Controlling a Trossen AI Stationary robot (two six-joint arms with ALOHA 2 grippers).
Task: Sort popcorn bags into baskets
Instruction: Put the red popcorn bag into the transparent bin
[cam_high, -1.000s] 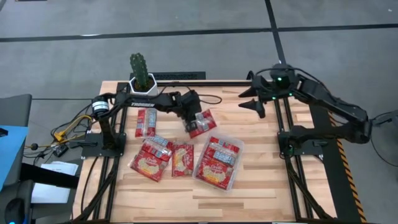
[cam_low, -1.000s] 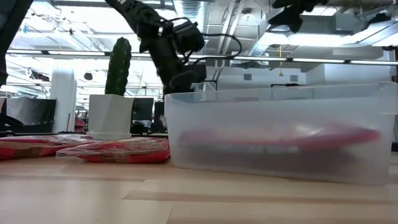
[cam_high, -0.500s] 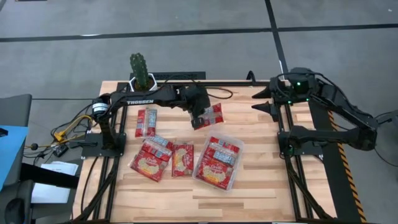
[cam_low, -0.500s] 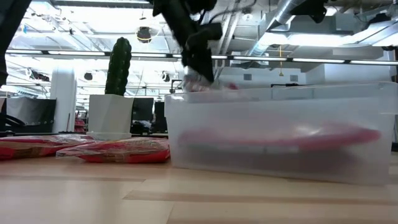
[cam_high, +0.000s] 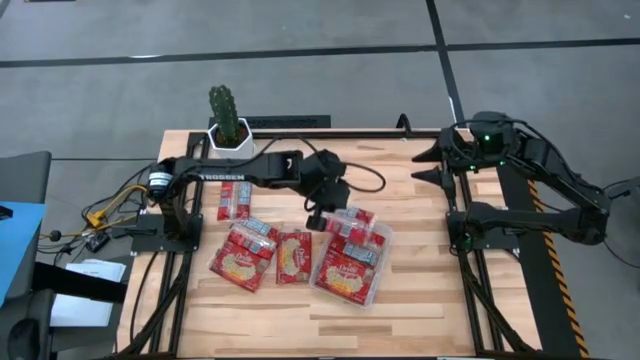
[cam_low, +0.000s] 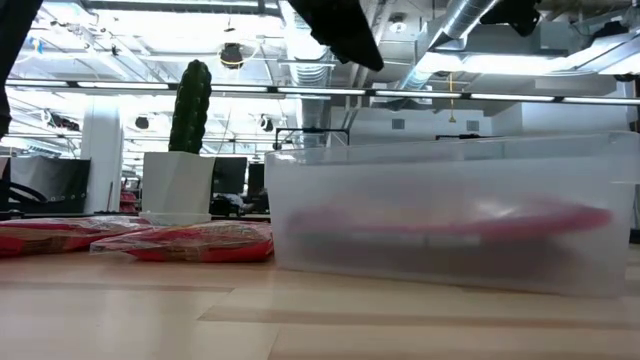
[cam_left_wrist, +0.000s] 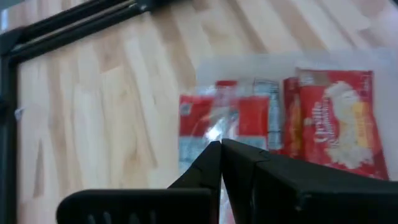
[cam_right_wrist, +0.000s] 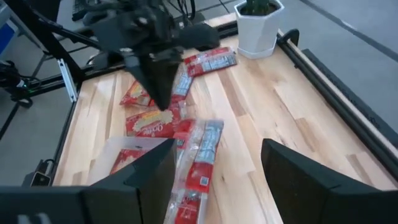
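Note:
I should push the small oblong red packet down with my closed, empty left gripper so that it lies inside the far end of the clear bin (cam_high: 357, 241).
My left gripper (cam_high: 318, 212) (cam_left_wrist: 221, 144) hangs shut above the far end of the clear bin (cam_high: 322, 278) and touches nothing. A small oblong red packet (cam_high: 350, 219) (cam_left_wrist: 227, 118) (cam_right_wrist: 200, 163) lies below it at the bin's far end, one end across the rim. Larger red packets with the yellow picture (cam_high: 347, 272) (cam_left_wrist: 339, 124) lie flat in the bin. Three more packets lie flat on the table left of the bin: an oblong one (cam_high: 236, 198), a large one (cam_high: 245, 256) and one (cam_high: 293, 257) beside it. My right gripper (cam_high: 430, 166) (cam_right_wrist: 217, 149) waits open at the table's far right.
A white hexagonal pot with a cactus (cam_high: 228, 135) (cam_low: 180, 185) stands at the far edge, left of centre. Black frame rails (cam_high: 470, 250) run along both sides of the table. Bare wood lies right of the bin and along the near edge.
My left gripper carried the small oblong packet from the far middle of the table toward the bin, then rose. The packet has dropped out of its fingers and now lies at the bin's far end. My right arm drew back a little toward the table's right edge.

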